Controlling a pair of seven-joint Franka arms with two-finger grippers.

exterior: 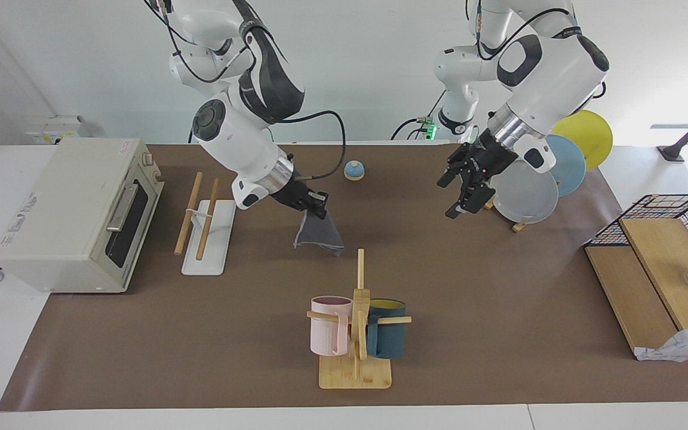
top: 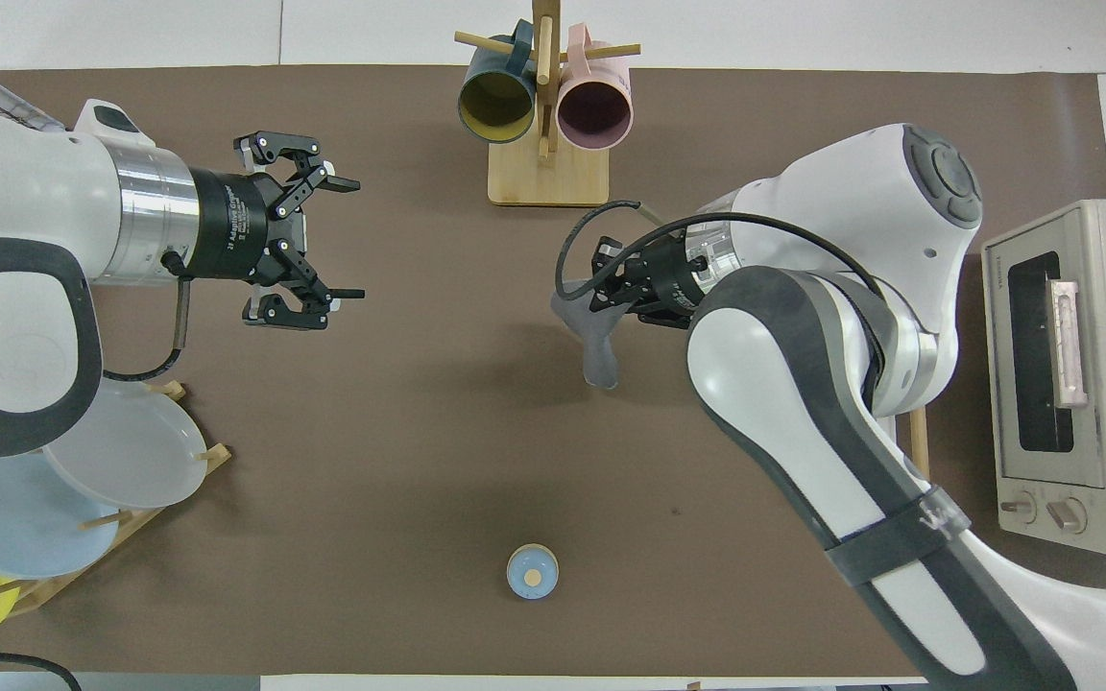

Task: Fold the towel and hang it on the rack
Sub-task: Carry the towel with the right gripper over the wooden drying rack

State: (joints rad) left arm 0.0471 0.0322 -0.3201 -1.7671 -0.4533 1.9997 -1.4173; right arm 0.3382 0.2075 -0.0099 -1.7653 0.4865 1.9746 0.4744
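Note:
Next, I release the towel from my right gripper, draped over the middle of the rack's wooden rods (top: 877, 380), near the toaster oven.
The towel (exterior: 319, 236) shows its dark grey face and hangs bunched from my right gripper (exterior: 320, 209), which is shut on its top edge over the brown mat. Its lower corner reaches down close to the mat. From overhead the towel (top: 597, 350) dangles below the right gripper (top: 597, 299). The rack (exterior: 203, 222), two wooden rods on a white base, stands beside the towel toward the right arm's end, with nothing on it. My left gripper (exterior: 447, 198) is open and holds nothing. It hovers over the mat beside the plates, and shows wide open from overhead (top: 353, 238).
A toaster oven (exterior: 75, 215) sits at the right arm's end, next to the rack. A mug tree (exterior: 356, 322) with two mugs stands farther from the robots than the towel. A plate stand (exterior: 520, 226), a small blue dome (exterior: 354, 171), a wire basket (exterior: 678, 218) and wooden boards (exterior: 630, 292) are also here.

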